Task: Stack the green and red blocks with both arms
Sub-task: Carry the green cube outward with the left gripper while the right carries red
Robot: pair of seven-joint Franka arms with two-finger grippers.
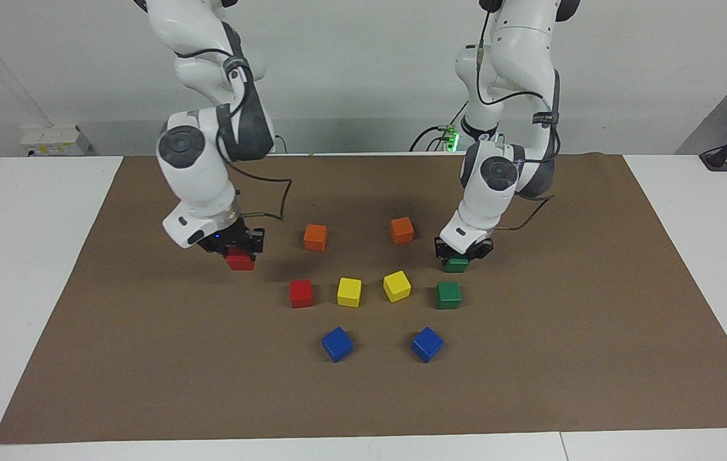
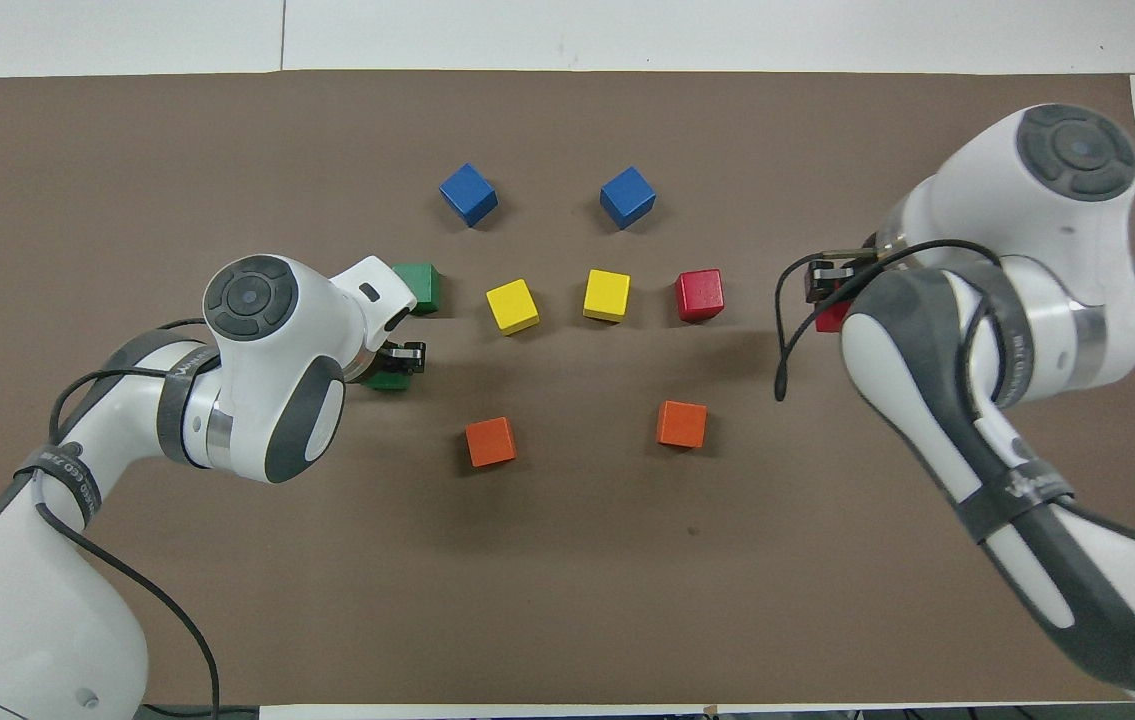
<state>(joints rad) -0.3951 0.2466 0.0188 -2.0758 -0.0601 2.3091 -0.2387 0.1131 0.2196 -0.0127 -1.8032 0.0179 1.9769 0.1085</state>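
I need to lower the held red block, still well above the mat, before I release it from my right gripper on the brown mat [image 2: 895, 340] beneath my own arm, away from the other cubes.
My right gripper [image 1: 239, 248] is shut on a red block [image 1: 239, 260], well above the brown mat toward the right arm's end; the block peeks out under the arm in the overhead view [image 2: 832, 318]. My left gripper [image 1: 462, 251] is shut on a green block [image 1: 457, 264], low at the mat toward the left arm's end; the block also shows in the overhead view [image 2: 390, 380]. A second red block [image 1: 301, 293] and a second green block [image 1: 448, 295] sit loose on the mat, each a little farther from the robots than the gripped one.
Two yellow cubes [image 1: 349, 292] [image 1: 396, 285] lie between the loose red and green blocks. Two orange cubes [image 1: 315, 237] [image 1: 401, 230] lie nearer to the robots, and two blue cubes [image 1: 337, 344] [image 1: 427, 344] lie farther out. The brown mat [image 1: 145, 358] covers the table.
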